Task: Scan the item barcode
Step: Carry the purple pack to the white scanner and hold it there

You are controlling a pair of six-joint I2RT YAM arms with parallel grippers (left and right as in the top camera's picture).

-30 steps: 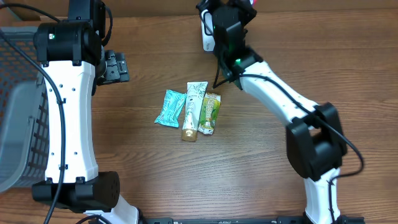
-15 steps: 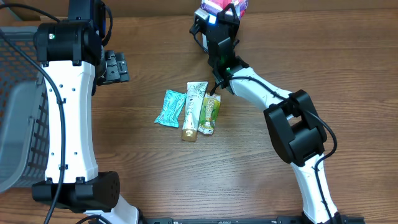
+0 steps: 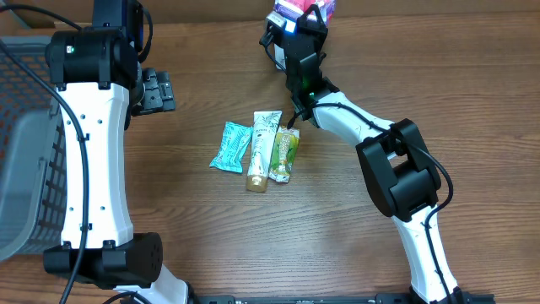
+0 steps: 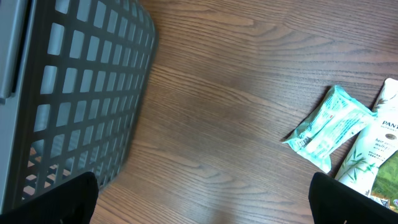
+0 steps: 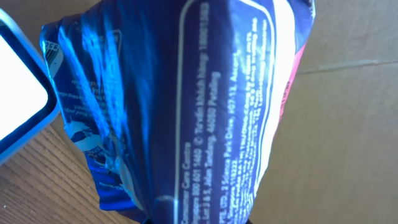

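My right gripper is holding the blue and pink packet. It will let go of it on bare wood at the end (image 3: 491,139) opposite the mesh basket.
My right gripper (image 3: 301,25) is at the table's far edge, shut on a blue and pink packet (image 3: 304,7). In the right wrist view that packet (image 5: 186,106) fills much of the frame, with white small print facing the camera and a barcode partly showing at its upper left edge. The right gripper (image 5: 199,219) clamps its lower end, and the fingers are almost wholly hidden by it. A white panel with a blue rim (image 5: 18,99) lies just left of the packet. My left gripper (image 3: 157,91) hangs open and empty above bare wood (image 4: 202,202), its black fingertips (image 4: 74,199) far apart.
A teal packet (image 3: 229,147), a cream tube (image 3: 262,150) and a green packet (image 3: 284,154) lie side by side mid-table. A dark mesh basket (image 3: 25,127) stands at the left edge, close to the left arm. The left wrist view shows the basket (image 4: 81,93) and the teal packet (image 4: 329,127).
The right arm has lowered its wrist at the far edge with the packet, then moved only slightly over the last half second. The left arm has not moved.
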